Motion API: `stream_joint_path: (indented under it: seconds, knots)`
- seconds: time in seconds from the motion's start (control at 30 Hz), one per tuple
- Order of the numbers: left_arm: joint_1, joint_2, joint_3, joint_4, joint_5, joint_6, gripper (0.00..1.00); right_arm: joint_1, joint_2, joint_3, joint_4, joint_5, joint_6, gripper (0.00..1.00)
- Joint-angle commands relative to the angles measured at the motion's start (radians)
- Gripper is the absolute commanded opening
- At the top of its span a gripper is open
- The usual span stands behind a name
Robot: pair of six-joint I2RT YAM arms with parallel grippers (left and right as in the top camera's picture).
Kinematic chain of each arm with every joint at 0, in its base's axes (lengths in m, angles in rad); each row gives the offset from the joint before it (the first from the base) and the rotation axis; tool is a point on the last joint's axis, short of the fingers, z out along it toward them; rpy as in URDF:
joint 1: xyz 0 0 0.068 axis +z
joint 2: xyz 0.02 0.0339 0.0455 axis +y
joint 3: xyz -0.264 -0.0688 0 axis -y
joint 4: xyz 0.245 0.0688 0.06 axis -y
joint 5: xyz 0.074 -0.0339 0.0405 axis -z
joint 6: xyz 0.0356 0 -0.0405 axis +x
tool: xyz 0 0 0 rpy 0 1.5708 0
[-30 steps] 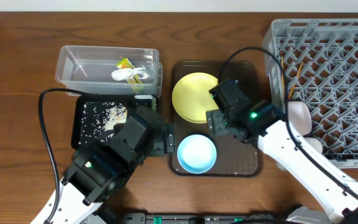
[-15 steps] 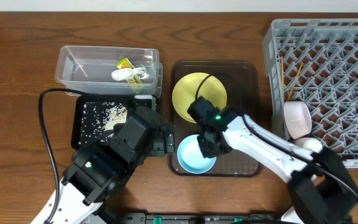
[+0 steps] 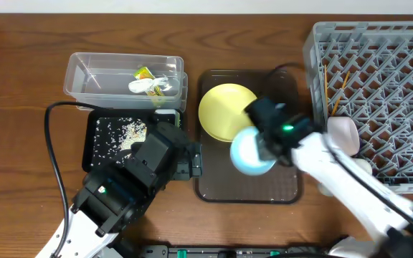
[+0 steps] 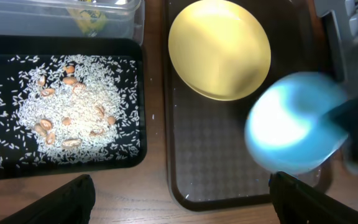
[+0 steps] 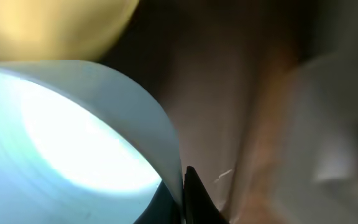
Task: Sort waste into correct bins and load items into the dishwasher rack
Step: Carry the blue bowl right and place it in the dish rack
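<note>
The robot's right gripper needs to release the light blue bowl in the grey dishwasher rack (image 3: 347, 95), by the chopsticks behind the pinkish-white bowl.
My right gripper (image 3: 265, 140) is shut on the rim of the light blue bowl (image 3: 252, 152), which hangs tilted above the brown serving tray (image 3: 249, 188). In the right wrist view the gripper (image 5: 183, 198) pinches the bowl's (image 5: 73, 137) wall between its dark fingers. The yellow plate (image 3: 223, 111) lies at the back of that tray. My left gripper (image 4: 179, 208) stands open over the table between the black and brown trays, holding nothing. From the left wrist the bowl (image 4: 297, 127) shows blurred beside the plate (image 4: 219, 50). The grey dishwasher rack (image 3: 378, 93) on the right holds the chopsticks (image 3: 327, 89) and the pinkish-white bowl (image 3: 344, 133).
The clear tub (image 3: 84, 79) at the back left holds the snack wrapper (image 3: 144, 73) and the white scrap (image 3: 149, 87). In front of it the black tray (image 3: 95, 154) carries the rice scraps (image 3: 126, 132). My left arm sits just left of the brown tray.
My right gripper has shut on the blue bowl and lifted it up and to the right off the tray's front. The left arm has not moved.
</note>
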Motion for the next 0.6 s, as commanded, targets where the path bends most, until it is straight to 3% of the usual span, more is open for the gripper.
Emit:
stream_joint_path:
  seconds: [0.0,0.17,0.37,0.57]
  knots:
    - [0.004,-0.005,0.011,-0.002,-0.016,0.006,0.92,-0.096,-0.121,0.039,0.080,0.373,-0.005,0.01]
    - [0.004,-0.005,0.011,-0.002,-0.016,0.006,0.91,-0.238,-0.175,0.039,0.292,0.590,-0.057,0.01]
    - [0.004,-0.005,0.011,-0.002,-0.016,0.006,0.91,-0.408,-0.099,0.039,0.485,0.617,-0.257,0.01]
    - [0.004,-0.005,0.011,-0.002,-0.016,0.006,0.91,-0.528,0.055,0.039,0.558,0.690,-0.321,0.01]
